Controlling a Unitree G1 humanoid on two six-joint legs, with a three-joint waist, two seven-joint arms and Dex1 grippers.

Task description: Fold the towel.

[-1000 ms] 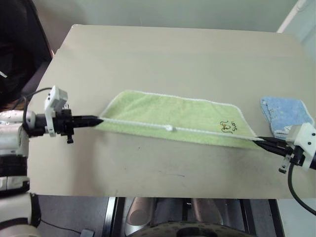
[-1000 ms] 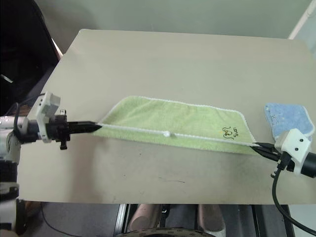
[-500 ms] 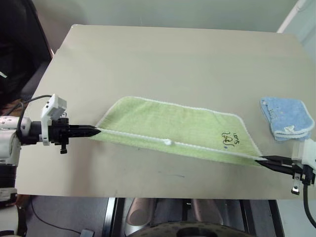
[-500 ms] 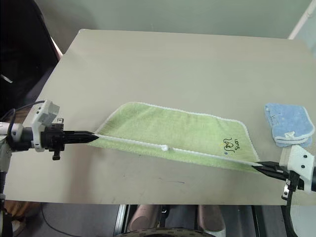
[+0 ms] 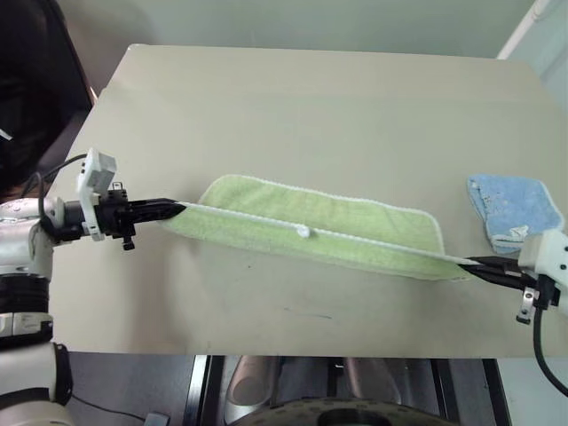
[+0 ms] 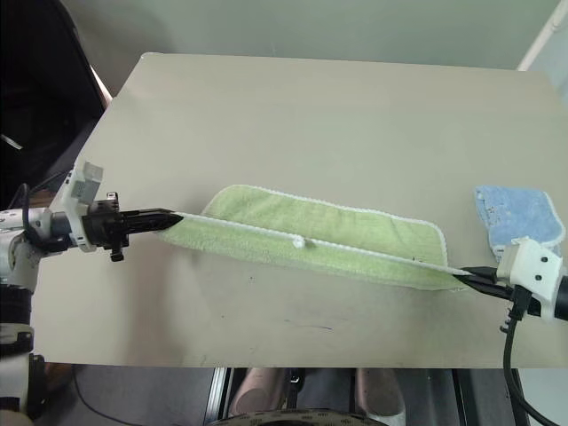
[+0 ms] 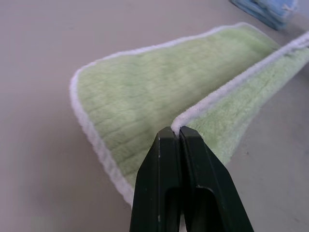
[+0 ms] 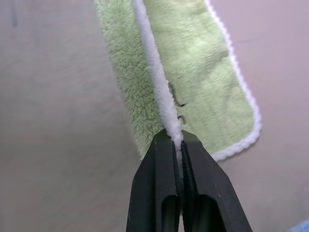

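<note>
The robot's left gripper needs to let go of the light green towel's near corner on its far corner [image 5: 217,175] [image 7: 81,77], away from the light blue towel.
The light green towel [image 5: 355,232] lies across the middle of the table, its white-stitched far edge resting flat. Its near edge is stretched taut in a straight line between my two grippers, lifted a little above the rest of the cloth, with the small white loop tag [image 5: 304,232] hanging at mid-length. My left gripper [image 5: 180,208] is shut on the left corner, seen close up in the left wrist view [image 7: 175,133]. Over at the right corner, my right gripper [image 5: 466,261] is shut on the white edge [image 8: 175,137].
A folded light blue towel [image 5: 513,209] lies at the right edge of the beige table [image 5: 311,106], just beyond my right hand. The table's front edge runs well below both grippers. A dark shape stands off the table's left side.
The held edge first drew back toward the table's front, then moved toward the far side and rose. The green cloth under it now shows narrower.
</note>
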